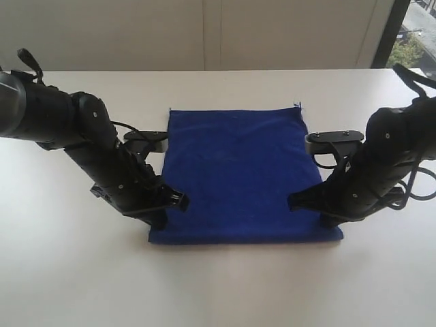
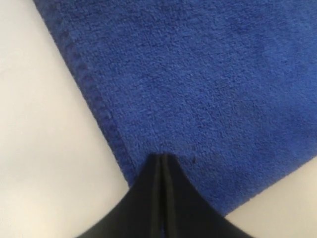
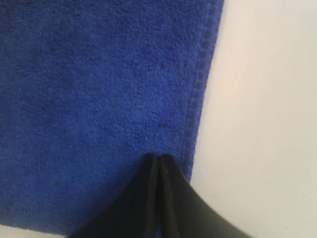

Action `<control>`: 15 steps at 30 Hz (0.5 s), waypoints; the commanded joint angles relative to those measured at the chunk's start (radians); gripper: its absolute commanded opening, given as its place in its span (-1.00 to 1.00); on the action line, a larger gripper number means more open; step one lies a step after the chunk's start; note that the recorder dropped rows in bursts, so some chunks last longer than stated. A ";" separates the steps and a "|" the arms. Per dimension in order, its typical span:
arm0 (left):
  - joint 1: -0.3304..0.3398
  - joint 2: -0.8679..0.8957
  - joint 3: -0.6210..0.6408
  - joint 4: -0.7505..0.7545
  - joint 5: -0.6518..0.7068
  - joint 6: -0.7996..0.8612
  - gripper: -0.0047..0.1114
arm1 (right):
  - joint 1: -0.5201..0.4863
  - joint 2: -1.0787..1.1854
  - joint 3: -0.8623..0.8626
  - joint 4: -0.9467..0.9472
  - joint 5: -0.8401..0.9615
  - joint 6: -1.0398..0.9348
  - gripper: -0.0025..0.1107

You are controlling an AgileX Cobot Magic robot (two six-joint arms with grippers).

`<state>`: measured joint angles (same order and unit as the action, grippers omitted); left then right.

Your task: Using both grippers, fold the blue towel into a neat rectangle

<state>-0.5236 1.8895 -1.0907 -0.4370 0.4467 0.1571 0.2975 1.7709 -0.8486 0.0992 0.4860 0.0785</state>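
Note:
Next, my right gripper should lift off the blue towel and open empty above the white table (image 1: 315,257) near the towel's corner, as its shut fingers only rest on the cloth.
The blue towel (image 1: 235,170) lies flat on the white table (image 1: 218,286) as a roughly square sheet. My left gripper (image 1: 178,199) reaches in over its left hem near the front corner. In the left wrist view that gripper (image 2: 162,156) is shut, its tips resting on the terry of the towel (image 2: 198,74) just inside the stitched hem. My right gripper (image 1: 293,201) mirrors it at the right hem. In the right wrist view that gripper (image 3: 158,156) is also shut over the towel (image 3: 89,89), with no cloth bunched at either pair of tips. The white label is out of view.
Both black arms (image 1: 102,157) (image 1: 381,170) lean in low over the table from either side. A wall runs behind the table's far edge, and a window (image 1: 412,34) shows at the top right.

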 commanded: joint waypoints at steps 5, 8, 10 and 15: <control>-0.008 -0.009 0.025 0.274 0.159 -0.185 -0.92 | 0.045 0.002 0.049 0.038 -0.001 0.005 -0.96; -0.008 -0.030 0.060 0.280 0.152 -0.185 -0.92 | 0.079 0.002 0.060 0.045 0.001 0.005 -0.96; -0.008 -0.043 0.077 0.282 0.152 -0.185 -0.92 | 0.103 0.002 0.069 0.065 0.003 0.005 -0.96; -0.008 -0.066 0.113 0.286 0.148 -0.185 -0.92 | 0.144 -0.003 0.087 0.095 0.007 0.016 -0.96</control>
<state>-0.5308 1.8203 -1.0185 -0.1913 0.5300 -0.0213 0.4141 1.7524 -0.7924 0.1593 0.4337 0.0801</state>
